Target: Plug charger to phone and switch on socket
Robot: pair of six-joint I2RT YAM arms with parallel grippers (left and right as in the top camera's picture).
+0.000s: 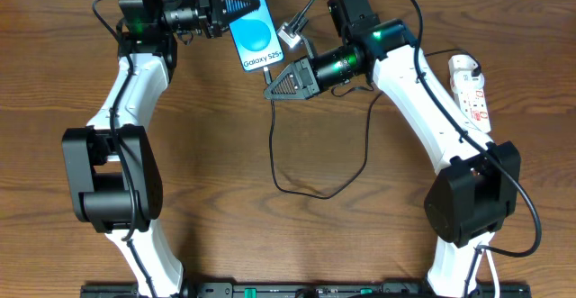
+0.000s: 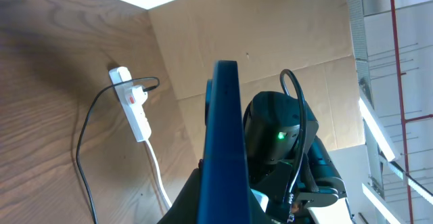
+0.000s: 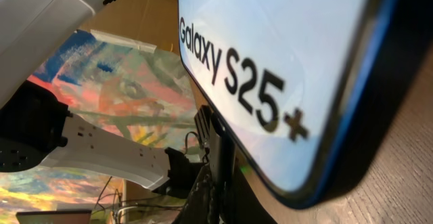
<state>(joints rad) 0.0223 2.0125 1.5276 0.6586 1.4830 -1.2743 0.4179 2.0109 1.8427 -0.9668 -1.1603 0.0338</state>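
Observation:
Next, I release the phone from my left gripper flat on the table, well to the left of my right gripper.
The phone (image 1: 254, 37) is held in the air over the back of the table, its blue screen up with "Galaxy S25+" text. My left gripper (image 1: 234, 6) is shut on its far end; in the left wrist view the phone (image 2: 226, 129) shows edge-on between the jaws (image 2: 218, 209). My right gripper (image 1: 274, 85) is shut on the charger's tip just at the phone's near end. The black charger cable (image 1: 301, 193) loops across the table towards the white socket (image 1: 471, 86) at the right. In the right wrist view the phone (image 3: 270, 68) fills the frame above the dark fingers (image 3: 220, 180). The plug tip itself is hidden.
The socket (image 2: 137, 109) with a red switch and a plug in it lies by the cardboard wall (image 2: 270, 34) at the right; the cable (image 2: 82, 149) runs from it. A small grey connector (image 1: 290, 35) on a robot cable hangs right of the phone.

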